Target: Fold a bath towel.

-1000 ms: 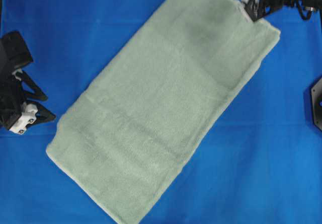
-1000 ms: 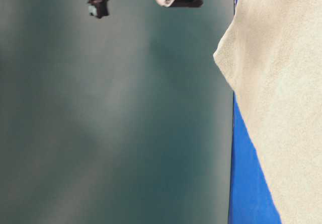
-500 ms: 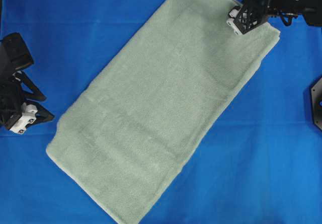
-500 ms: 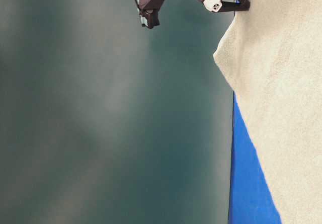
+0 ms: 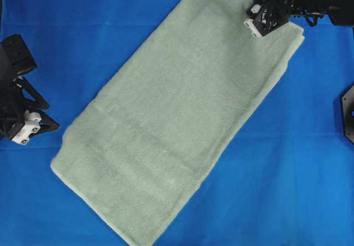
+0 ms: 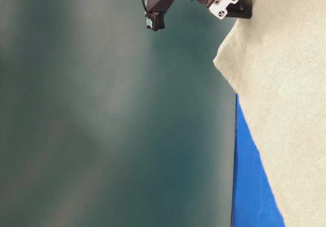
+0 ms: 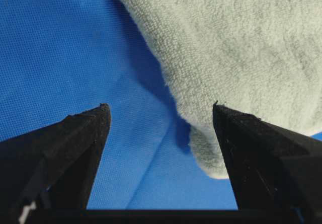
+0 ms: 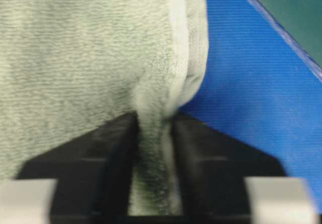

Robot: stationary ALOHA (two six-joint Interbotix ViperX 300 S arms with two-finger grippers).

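Observation:
The bath towel's hemmed edge, now bunched between the fingers, will be let go by my right gripper on the middle of the towel's long diagonal band (image 5: 180,120).
The bath towel (image 5: 177,119), pale sage-green terry, lies spread out flat in a long band running diagonally from lower left to upper right. My right gripper (image 5: 255,22) sits on its upper right end, shut on a pinched ridge of the towel's hemmed edge (image 8: 173,58), which stands bunched between the fingers (image 8: 118,148). In the table-level view that gripper (image 6: 239,7) is at the towel (image 6: 285,84) corner. My left gripper (image 5: 52,117) hangs open above the cloth just left of the towel's lower left end. In the left wrist view the towel corner (image 7: 206,158) lies close to the right finger (image 7: 251,153).
A blue cloth (image 5: 287,174) covers the table. A black fixture (image 5: 347,113) sits at the right edge. In the table-level view the table's edge (image 6: 236,160) runs vertically, with dark green background left of it.
The right gripper moved in from beyond the top edge onto the towel's upper right end and closed on its edge, bunching it slightly. The left arm has hardly moved.

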